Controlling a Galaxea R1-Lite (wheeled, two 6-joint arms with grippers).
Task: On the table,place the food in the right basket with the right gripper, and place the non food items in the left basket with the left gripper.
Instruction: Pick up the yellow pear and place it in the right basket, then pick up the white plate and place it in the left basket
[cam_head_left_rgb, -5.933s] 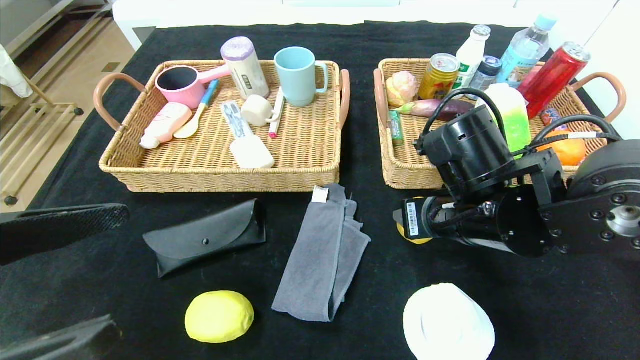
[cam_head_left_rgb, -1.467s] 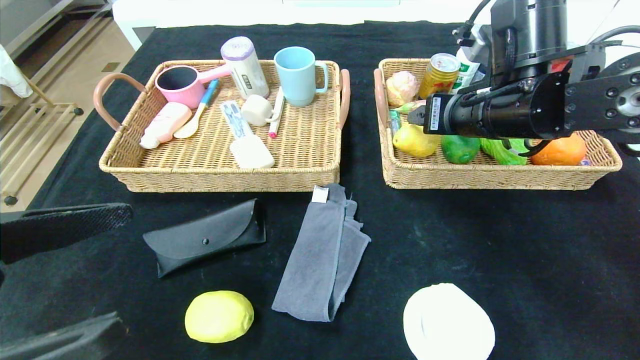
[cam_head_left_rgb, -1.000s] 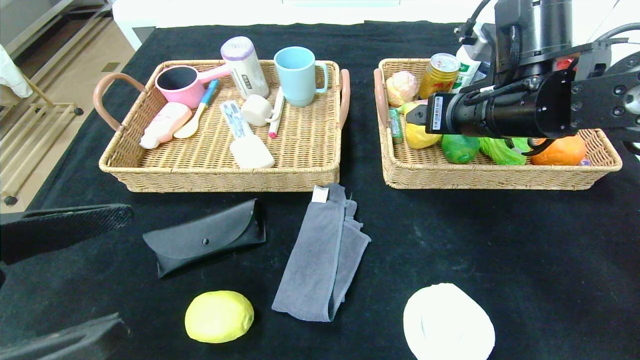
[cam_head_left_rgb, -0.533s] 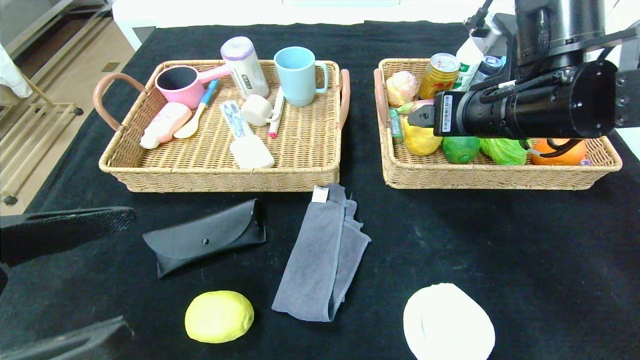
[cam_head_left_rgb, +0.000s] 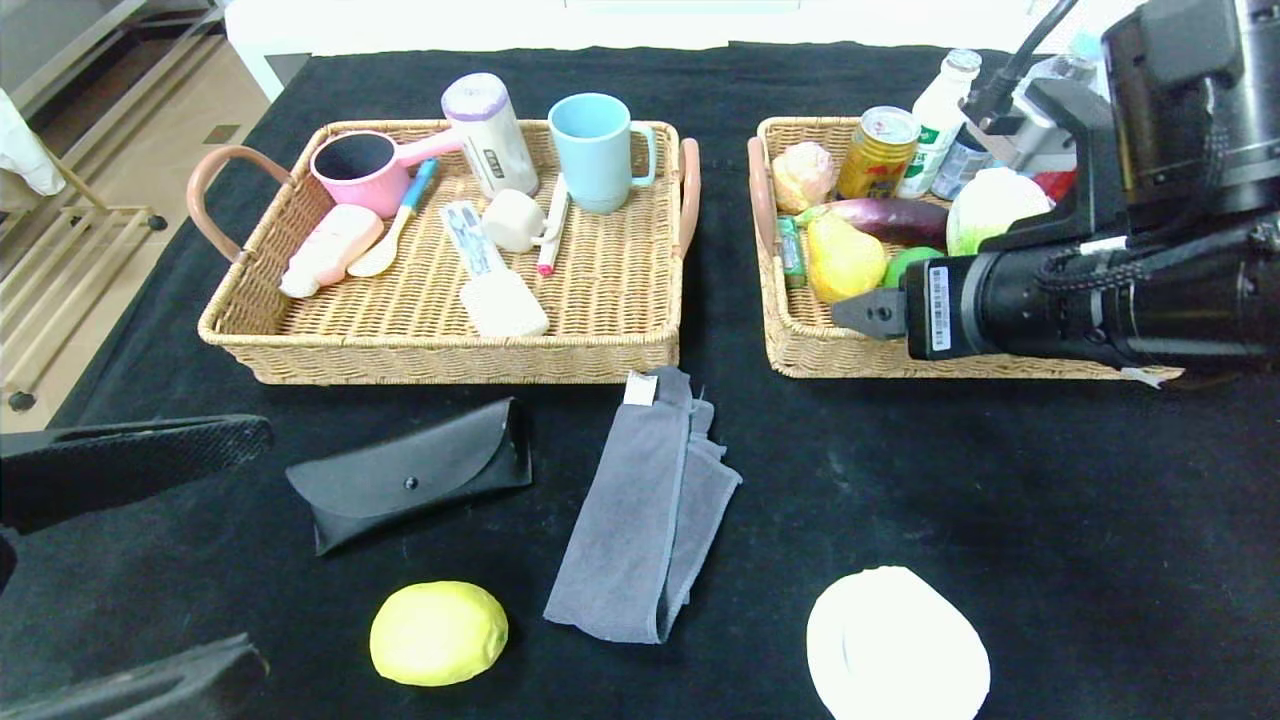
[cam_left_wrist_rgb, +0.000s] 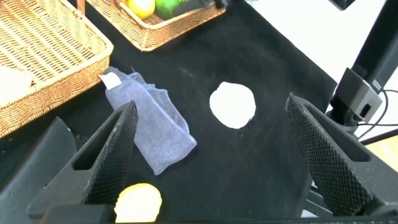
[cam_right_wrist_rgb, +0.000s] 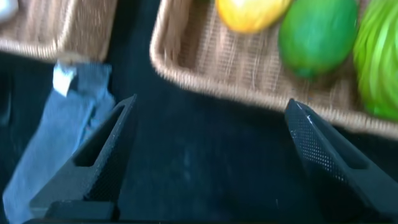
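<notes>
My right gripper is going to close on the white round item's edge (cam_head_left_rgb: 969, 640), on the side farthest from the grey cloth.
My right gripper (cam_head_left_rgb: 868, 312) is open and empty, hovering over the front left rim of the right basket (cam_head_left_rgb: 800, 358). A yellow pear (cam_head_left_rgb: 843, 260) lies in that basket beside a green fruit (cam_head_left_rgb: 905, 265); both show in the right wrist view, the pear (cam_right_wrist_rgb: 252, 12) beyond the open gripper (cam_right_wrist_rgb: 208, 155). On the table lie a yellow lemon (cam_head_left_rgb: 438, 632), a black glasses case (cam_head_left_rgb: 410, 483), a grey cloth (cam_head_left_rgb: 645, 505) and a white round item (cam_head_left_rgb: 895, 645). My left gripper (cam_left_wrist_rgb: 211, 137) is open and parked at the near left, above the lemon (cam_left_wrist_rgb: 138, 202).
The left basket (cam_head_left_rgb: 440, 362) holds a pink pot, a blue mug, a roll and several small non-food items. The right basket also holds a can, bottles, an eggplant and a cabbage. The black table ends at the left, with floor beyond.
My right gripper let go of the pear in the right basket, then drew back toward me and higher, to over the basket's front rim. The left arm has not moved.
</notes>
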